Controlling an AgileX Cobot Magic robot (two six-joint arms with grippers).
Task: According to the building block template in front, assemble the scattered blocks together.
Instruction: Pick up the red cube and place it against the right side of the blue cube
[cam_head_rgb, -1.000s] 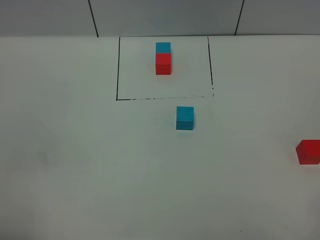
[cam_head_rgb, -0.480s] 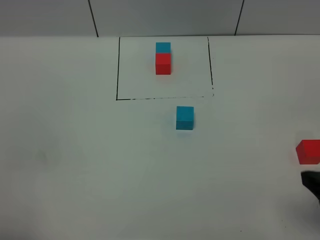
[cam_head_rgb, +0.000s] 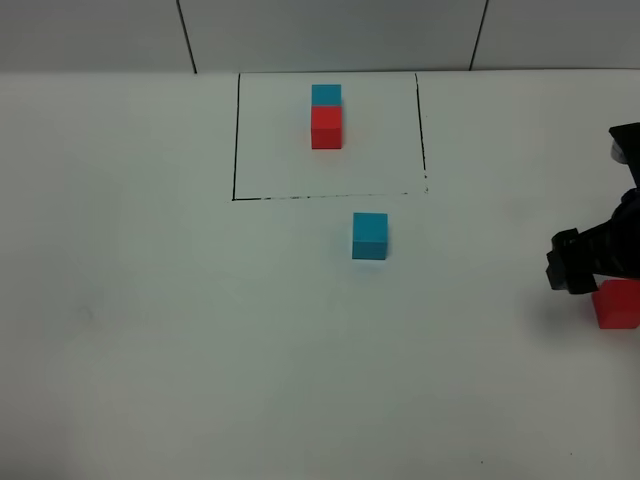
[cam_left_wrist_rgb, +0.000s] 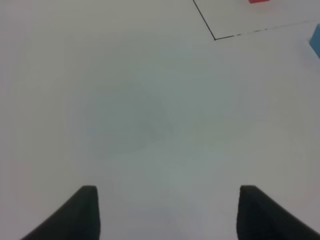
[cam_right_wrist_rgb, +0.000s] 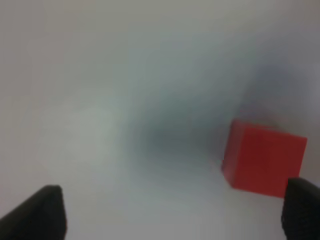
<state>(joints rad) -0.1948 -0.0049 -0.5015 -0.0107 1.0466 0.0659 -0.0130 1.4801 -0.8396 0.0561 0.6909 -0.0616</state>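
My right gripper is to close next on the left and right sides (cam_head_rgb: 617, 304) (cam_right_wrist_rgb: 265, 159) of the loose red block, leaving the red block's near and far sides free.
The building block template, a cyan-blue cube (cam_head_rgb: 326, 95) joined to a red cube (cam_head_rgb: 326, 128), sits inside a black drawn rectangle (cam_head_rgb: 236, 140) at the back. The loose blue block (cam_head_rgb: 369, 236) lies just in front of the rectangle. The loose red block (cam_head_rgb: 617, 305) lies at the far right edge. My right gripper (cam_head_rgb: 570, 262) hovers just left of and above it, open and empty. In the right wrist view (cam_right_wrist_rgb: 172, 202) the red block (cam_right_wrist_rgb: 262, 162) lies beside one finger (cam_right_wrist_rgb: 302, 207), not between the fingers. My left gripper (cam_left_wrist_rgb: 170, 202) is open and empty over bare table.
The white table (cam_head_rgb: 200, 330) carries nothing else. The left wrist view shows the rectangle's corner (cam_left_wrist_rgb: 215, 37), with slivers of the template's red cube (cam_left_wrist_rgb: 259, 1) and the loose blue block (cam_left_wrist_rgb: 316, 42) at the frame edges. A grey wall (cam_head_rgb: 320, 30) runs behind.
My right arm has come into the high view from the lower right and moved up to the loose red block. No block has moved.
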